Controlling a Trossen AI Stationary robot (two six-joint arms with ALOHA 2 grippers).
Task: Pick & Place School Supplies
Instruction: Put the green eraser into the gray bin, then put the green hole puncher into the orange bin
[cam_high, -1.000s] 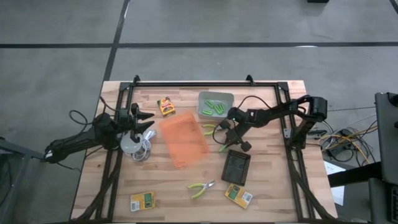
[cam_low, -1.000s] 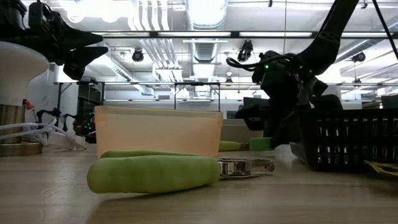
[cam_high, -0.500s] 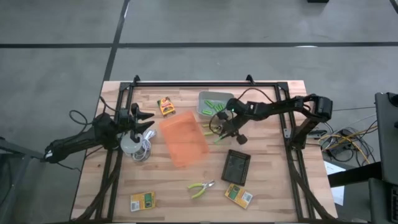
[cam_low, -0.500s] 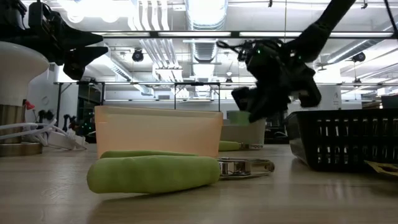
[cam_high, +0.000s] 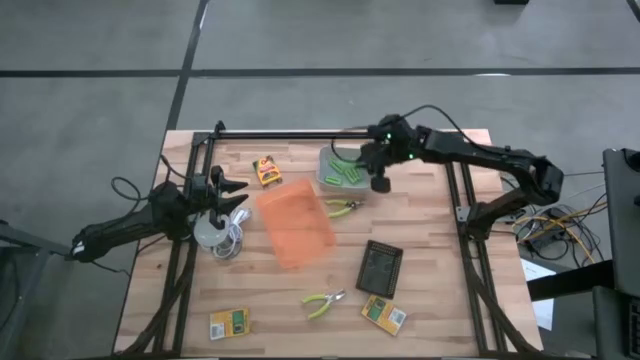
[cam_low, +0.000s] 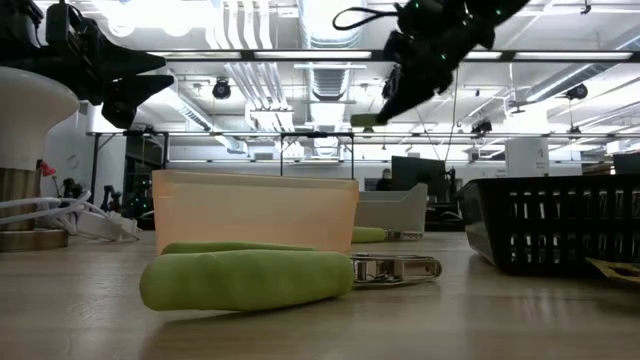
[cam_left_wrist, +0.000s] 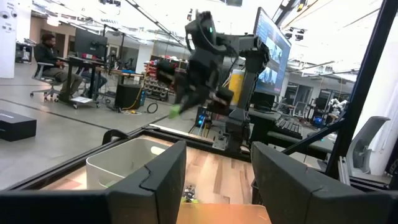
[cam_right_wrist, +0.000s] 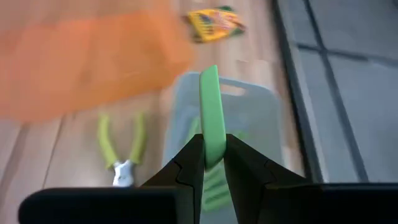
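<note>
The green stick will be put down by my right gripper among the other green sticks (cam_high: 341, 180) (cam_right_wrist: 189, 155) near the front side of the grey bin.
My right gripper (cam_high: 365, 160) is high above the grey bin (cam_high: 346, 168) near the far edge, shut on a lime-green eraser (cam_right_wrist: 211, 112). Several more green erasers lie in that bin. One pair of green-handled pliers (cam_high: 340, 208) lies flat beside the orange bin (cam_high: 295, 222), another (cam_high: 324, 301) near the front edge. Printed boxes lie flat at the far left (cam_high: 266, 170), front left (cam_high: 230, 323) and front right (cam_high: 384, 315). My left gripper (cam_high: 235, 195) waits open at the table's left. My right gripper pinches the green eraser's near end (cam_right_wrist: 213, 152) between its two fingers (cam_right_wrist: 186, 165). The fingers slant down toward the table's left and lie along the eraser, which juts out past the fingertips. The eraser's free end (cam_low: 365, 120) is clear of everything, over the grey bin.
A black mesh basket (cam_high: 380, 266) stands right of centre. A white round thing with coiled cable (cam_high: 210, 232) sits below my left gripper. A dark frame rail (cam_high: 300, 134) runs along the far edge and down both sides.
My right gripper has risen high off the table from beside the pliers and swung toward the far edge, ending over the grey bin. It tipped from pointing down toward a slant and rolled. The green eraser went up with it, lifted clear of the wood.
</note>
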